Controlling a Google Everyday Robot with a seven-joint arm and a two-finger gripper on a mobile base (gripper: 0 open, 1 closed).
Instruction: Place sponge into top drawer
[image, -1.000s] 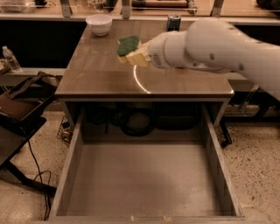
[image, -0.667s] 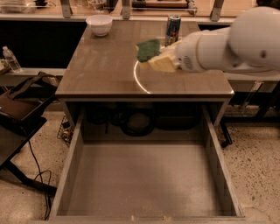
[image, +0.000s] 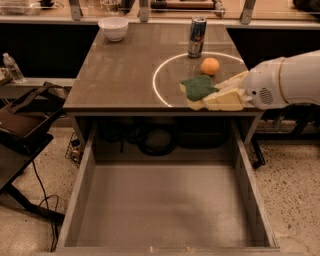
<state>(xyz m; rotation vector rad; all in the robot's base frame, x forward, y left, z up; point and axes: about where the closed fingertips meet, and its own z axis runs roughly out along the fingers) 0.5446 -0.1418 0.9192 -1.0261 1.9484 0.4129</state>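
The robot's gripper will set the sponge down on the middle of the open top drawer's bottom (image: 159, 197).
The sponge (image: 197, 86), dark green on top with pale yellow foam below, is held between my gripper's cream fingers (image: 222, 100). My gripper (image: 204, 98) reaches in from the right on a white arm and is shut on the sponge. It holds it over the front right edge of the tabletop (image: 115, 75). The top drawer (image: 160, 205) is pulled fully open below and in front of the table. It is grey-brown, wide and shallow, and nothing lies in it. The sponge is behind the drawer's back right corner, not over its inside.
An orange ball (image: 210, 66) lies just behind the sponge, inside a white circle on the table. A tall can (image: 197, 37) stands behind it and a white bowl (image: 113, 28) at the back left. A dark chair with a bag (image: 22, 122) and cables stand left of the drawer.
My gripper has carried the sponge from the table's middle back to the right and forward, to the front right edge. The can and orange ball are now uncovered.
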